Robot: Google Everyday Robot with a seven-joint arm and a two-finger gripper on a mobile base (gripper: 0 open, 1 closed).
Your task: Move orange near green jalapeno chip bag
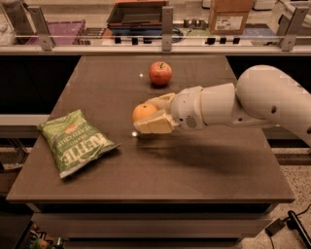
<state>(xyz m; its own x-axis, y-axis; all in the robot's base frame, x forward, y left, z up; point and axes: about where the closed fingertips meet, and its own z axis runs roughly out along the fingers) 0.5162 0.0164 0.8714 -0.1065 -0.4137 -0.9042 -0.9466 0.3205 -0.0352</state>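
Next, I let go of the orange, now held above the table's middle, on the brown table, just off the nearest corner of the green jalapeno chip bag's outline (145, 127).
My gripper (148, 115) is shut on the orange (144, 111), a small round orange fruit, and holds it above the middle of the table. The white arm reaches in from the right. The green jalapeno chip bag (74, 141), light green with white "KETTLE" lettering, lies flat near the table's left front edge, to the left of and below the orange, with a gap between them.
A red apple (160, 73) with a stem sits on the brown table (204, 165) behind the gripper. A rail with posts, a dark tray (138, 13) and a cardboard box (229, 15) stand beyond the table's far edge.
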